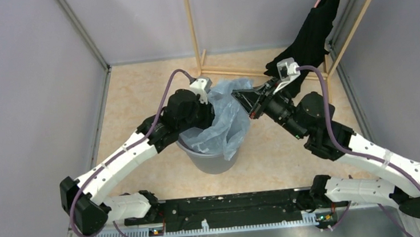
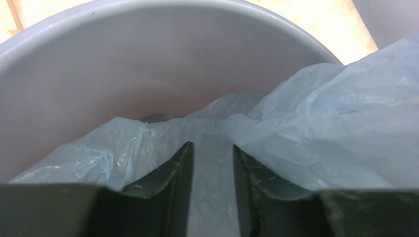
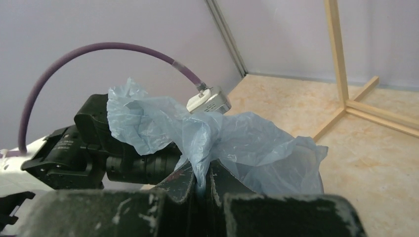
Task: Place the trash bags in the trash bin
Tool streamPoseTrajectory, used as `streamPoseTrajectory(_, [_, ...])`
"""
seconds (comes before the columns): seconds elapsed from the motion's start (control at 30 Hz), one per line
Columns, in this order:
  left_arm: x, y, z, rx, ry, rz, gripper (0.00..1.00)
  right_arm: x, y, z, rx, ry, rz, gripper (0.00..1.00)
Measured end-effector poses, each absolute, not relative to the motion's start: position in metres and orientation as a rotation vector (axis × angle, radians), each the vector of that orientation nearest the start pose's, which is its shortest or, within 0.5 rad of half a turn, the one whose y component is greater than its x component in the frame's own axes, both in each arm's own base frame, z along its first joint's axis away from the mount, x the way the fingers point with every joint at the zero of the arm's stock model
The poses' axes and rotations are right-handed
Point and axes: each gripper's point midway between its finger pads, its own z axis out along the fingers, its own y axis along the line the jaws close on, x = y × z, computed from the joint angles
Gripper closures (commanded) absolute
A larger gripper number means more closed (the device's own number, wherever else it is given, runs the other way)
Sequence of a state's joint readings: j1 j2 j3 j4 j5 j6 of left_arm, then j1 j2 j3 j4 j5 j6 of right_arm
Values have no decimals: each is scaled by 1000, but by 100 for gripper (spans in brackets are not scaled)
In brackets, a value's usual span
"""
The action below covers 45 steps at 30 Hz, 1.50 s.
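I am holding the trash bag bunched high above the trash bin with my right gripper, so next I open my fingers and take the bag lower inside the bin [image 1: 227, 120].
The round grey trash bin [image 1: 214, 159] stands mid-table between the arms. The pale-blue crinkly trash bag [image 1: 226, 117] lies partly inside it, and the rest rises above the rim. My right gripper [image 1: 247, 102] is above the bin's right side, shut on a bunched fold of the bag [image 3: 232, 140], pinched at the fingertips [image 3: 201, 174]. My left gripper [image 2: 212, 154] points down into the bin [image 2: 123, 64]. Its jaws stand apart, and the bag's film [image 2: 336, 128] lies in the gap and round the fingers [image 2: 180, 170]. The bin's floor is mostly hidden.
A black cloth garment [image 1: 314, 29] hangs from a wooden frame [image 1: 191, 28] at the back right. The frame's base rails [image 3: 380, 113] lie on the table behind the bin. Grey walls enclose the left, back and right sides.
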<state>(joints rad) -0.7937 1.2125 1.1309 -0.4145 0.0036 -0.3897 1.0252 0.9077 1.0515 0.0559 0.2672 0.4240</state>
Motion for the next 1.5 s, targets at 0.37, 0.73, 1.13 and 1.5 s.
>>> streamPoseTrajectory(0.37, [219,-222,337,381,1890,-697,13,203,278,419,-290,1450,952,100])
streamPoseTrajectory(0.73, [194,-187,362,346,1830,-687,1,214,349,347,-454,1628,1003,100])
streamPoseTrajectory(1.13, [201,-214,380,260,1784,-850,9,211,355,334,-445,1691,1036,100])
streamPoseTrajectory(1.5, [227,-217,353,236,1862,-716,94,203,342,342,-448,1680,1041,45])
